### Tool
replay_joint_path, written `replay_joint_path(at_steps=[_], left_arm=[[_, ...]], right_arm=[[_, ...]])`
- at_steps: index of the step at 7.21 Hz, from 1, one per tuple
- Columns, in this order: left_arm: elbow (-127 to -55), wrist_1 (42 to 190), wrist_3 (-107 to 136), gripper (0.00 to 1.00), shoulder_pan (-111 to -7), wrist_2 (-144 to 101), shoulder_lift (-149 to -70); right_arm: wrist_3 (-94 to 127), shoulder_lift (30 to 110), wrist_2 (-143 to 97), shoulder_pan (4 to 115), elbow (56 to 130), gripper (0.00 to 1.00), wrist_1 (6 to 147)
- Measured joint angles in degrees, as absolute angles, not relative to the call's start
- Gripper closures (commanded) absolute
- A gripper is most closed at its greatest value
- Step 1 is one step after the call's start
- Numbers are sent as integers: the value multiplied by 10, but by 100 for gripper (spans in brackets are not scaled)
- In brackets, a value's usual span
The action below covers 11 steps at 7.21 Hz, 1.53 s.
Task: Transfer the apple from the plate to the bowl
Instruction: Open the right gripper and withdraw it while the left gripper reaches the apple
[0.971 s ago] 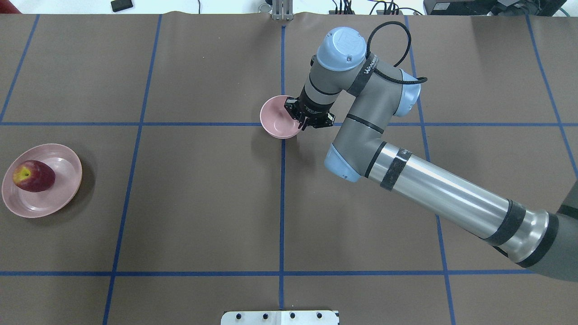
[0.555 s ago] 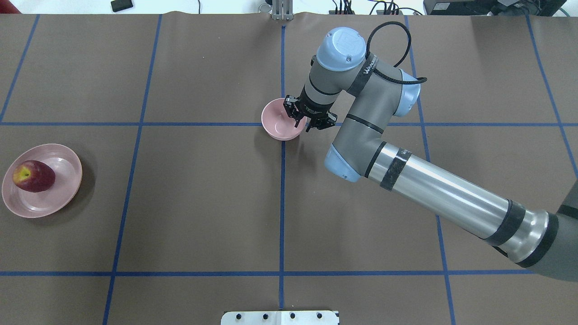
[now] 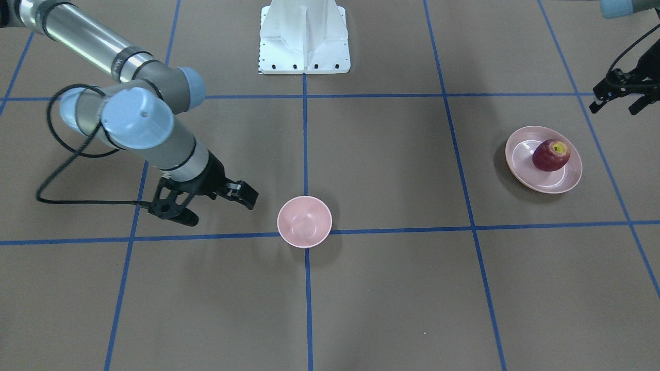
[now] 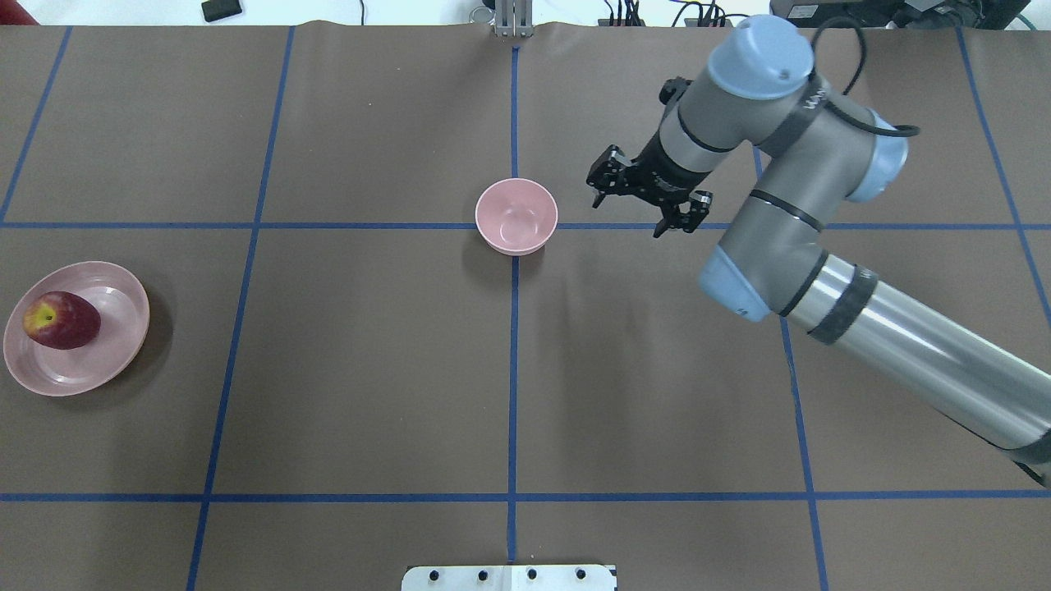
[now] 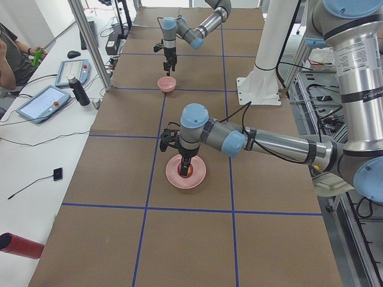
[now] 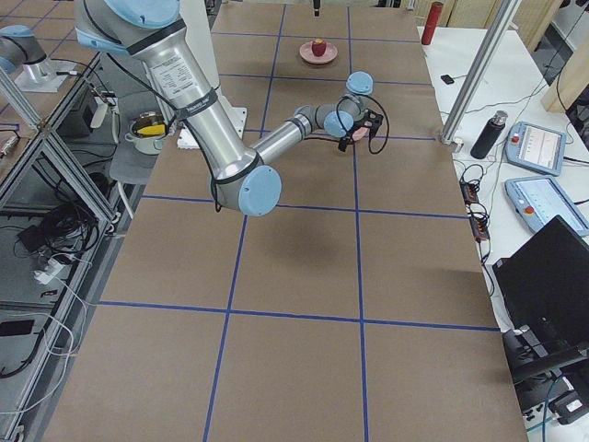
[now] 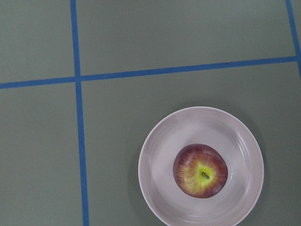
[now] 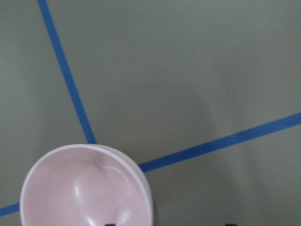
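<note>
The dark-red apple is on the pale-pink plate, and my left gripper will go to it next and close on the apple's opposite sides (image 3: 551,154) (image 7: 200,170).
The dark-red apple (image 4: 60,320) lies on the pale-pink plate (image 4: 98,368) at the table's far left; both also show in the front view, the apple (image 3: 550,154) on the plate (image 3: 520,154). The left wrist view looks straight down on the apple (image 7: 201,171) and plate (image 7: 157,181). The small pink bowl (image 4: 516,216) stands empty at the table's middle, also in the front view (image 3: 304,221) and the right wrist view (image 8: 87,188). My right gripper (image 4: 631,215) is open and empty, to the right of the bowl and apart from it. My left gripper (image 3: 614,107) is open, raised near the plate.
Blue tape lines divide the brown table into squares. The white robot base (image 3: 304,38) stands at the near middle edge. A black cable (image 3: 56,154) loops off the right arm. An operator's desk with tablets (image 5: 45,101) runs along the far side.
My right gripper was at the bowl's right rim. It has come off the bowl and moved right. The bowl stays in place, and the apple and plate have not moved.
</note>
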<state>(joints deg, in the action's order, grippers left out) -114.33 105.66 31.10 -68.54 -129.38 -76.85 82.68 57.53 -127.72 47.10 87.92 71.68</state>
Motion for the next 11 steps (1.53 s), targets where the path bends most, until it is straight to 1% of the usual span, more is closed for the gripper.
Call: replay_joint_path(at_steps=[2, 3, 6, 9, 11], left_arm=[[-1131, 1071, 348, 18, -625, -1260, -797], [-1124, 1072, 325, 1, -612, -1256, -808], [-1089, 1101, 198, 1, -603, -1242, -813], [-995, 1227, 215, 1, -587, -1237, -824], [-980, 1244, 229, 1, -575, -1231, -834]], right_arm=[[749, 678, -1291, 498, 952, 0, 718], [726, 700, -1291, 503, 963, 0, 718], [714, 717, -1287, 507, 971, 0, 718], [714, 720, -1283, 507, 973, 0, 718], [715, 721, -1282, 507, 974, 0, 718]])
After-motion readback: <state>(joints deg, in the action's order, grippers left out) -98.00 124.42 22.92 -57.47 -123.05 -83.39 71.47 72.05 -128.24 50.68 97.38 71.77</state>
